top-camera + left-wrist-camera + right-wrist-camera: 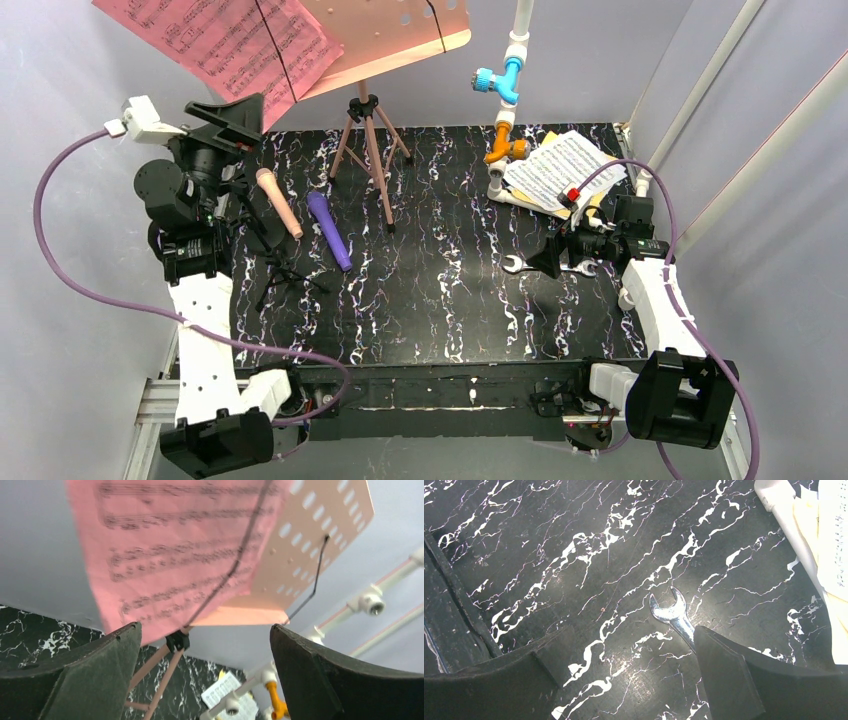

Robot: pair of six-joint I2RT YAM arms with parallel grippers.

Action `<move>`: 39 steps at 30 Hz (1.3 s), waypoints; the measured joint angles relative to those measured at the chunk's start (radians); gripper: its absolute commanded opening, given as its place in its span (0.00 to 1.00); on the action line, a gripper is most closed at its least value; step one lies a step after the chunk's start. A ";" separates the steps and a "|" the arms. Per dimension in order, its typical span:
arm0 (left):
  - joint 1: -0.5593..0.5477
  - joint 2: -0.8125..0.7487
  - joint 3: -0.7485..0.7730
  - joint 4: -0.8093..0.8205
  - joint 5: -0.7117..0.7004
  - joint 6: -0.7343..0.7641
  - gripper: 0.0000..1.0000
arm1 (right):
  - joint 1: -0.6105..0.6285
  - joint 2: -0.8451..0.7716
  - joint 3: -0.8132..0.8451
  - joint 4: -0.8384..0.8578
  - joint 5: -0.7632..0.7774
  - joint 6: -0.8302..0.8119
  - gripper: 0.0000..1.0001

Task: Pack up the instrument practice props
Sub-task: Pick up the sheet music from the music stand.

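The pink music sheet's outer side edge (pixel 197 75) (pixel 89 562) is away from the black cord. My left gripper needs to go there next and close on it.
The salmon-pink perforated music rest (pixel 400 30) stands on tripod legs (pixel 368 150) at the back, with a pink music sheet (pixel 230 45) clipped on it. My left gripper (pixel 232 112) is open and raised, just left of and below the sheet's edge; the sheet (pixel 170 555) and rest (pixel 325 525) fill the left wrist view. The peach microphone (pixel 279 203) and purple microphone (pixel 330 231) lie on the table beside a black mic holder (pixel 285 272). White and yellow sheets (pixel 560 170) lie at the back right. My right gripper (pixel 548 258) is open and empty, low over the table.
A silver wrench (pixel 518 265) lies just by my right gripper, also in the right wrist view (pixel 671 616). A white pipe with blue and orange valves (pixel 505 100) stands at the back right. The black marbled table (pixel 440 300) is walled in on three sides.
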 measured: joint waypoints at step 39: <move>0.109 0.322 -0.034 0.668 -0.101 -0.360 0.76 | 0.000 0.001 0.000 -0.003 0.001 -0.003 0.98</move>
